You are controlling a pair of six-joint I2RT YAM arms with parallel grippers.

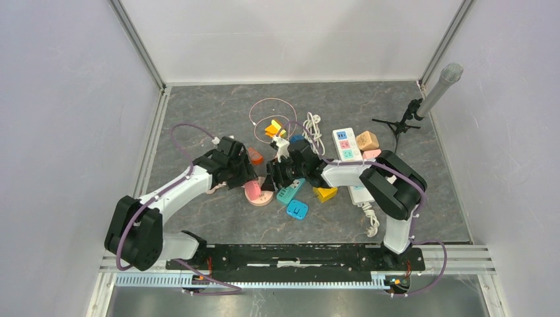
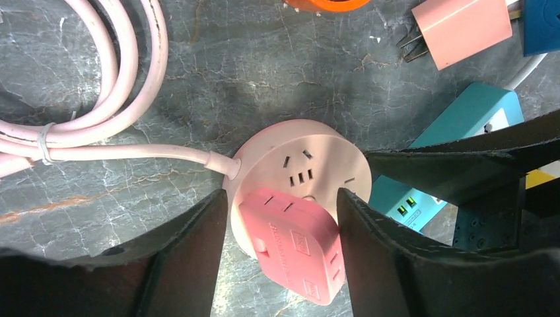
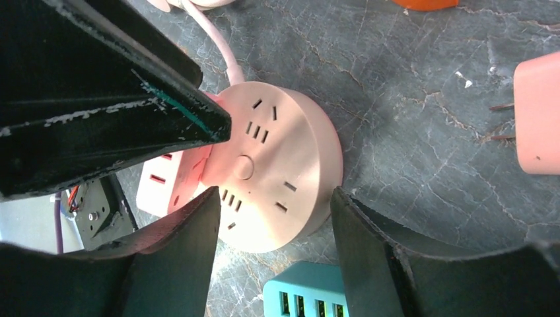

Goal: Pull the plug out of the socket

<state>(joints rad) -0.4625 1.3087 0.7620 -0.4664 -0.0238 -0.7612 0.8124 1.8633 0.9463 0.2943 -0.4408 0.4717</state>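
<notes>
The plug sits at a slant between the fingers of my left gripper, so I will line that gripper up with it and close on the plug's broad sides [image 2: 284,246] before I pull.
A round pale-pink socket [image 2: 297,158] lies flat on the grey table, with its pink cable running left. A darker pink square plug [image 2: 294,241] sits in its near side. My left gripper [image 2: 282,205] is open and straddles the plug; the right finger is close to the plug's edge and the left finger stands apart from it. My right gripper [image 3: 274,198] is open and straddles the socket [image 3: 271,172] from the opposite side, with the plug [image 3: 162,181] to its left. In the top view both grippers [image 1: 245,173] [image 1: 274,177] meet over the socket [image 1: 259,193].
A teal USB charger [image 2: 462,125] lies right beside the socket. A pink adapter [image 2: 462,26] and coiled pink cable [image 2: 99,86] lie nearby. A yellow plug [image 1: 325,193], blue plug [image 1: 297,209], white power strip [image 1: 346,144] and microphone stand [image 1: 422,105] are to the right.
</notes>
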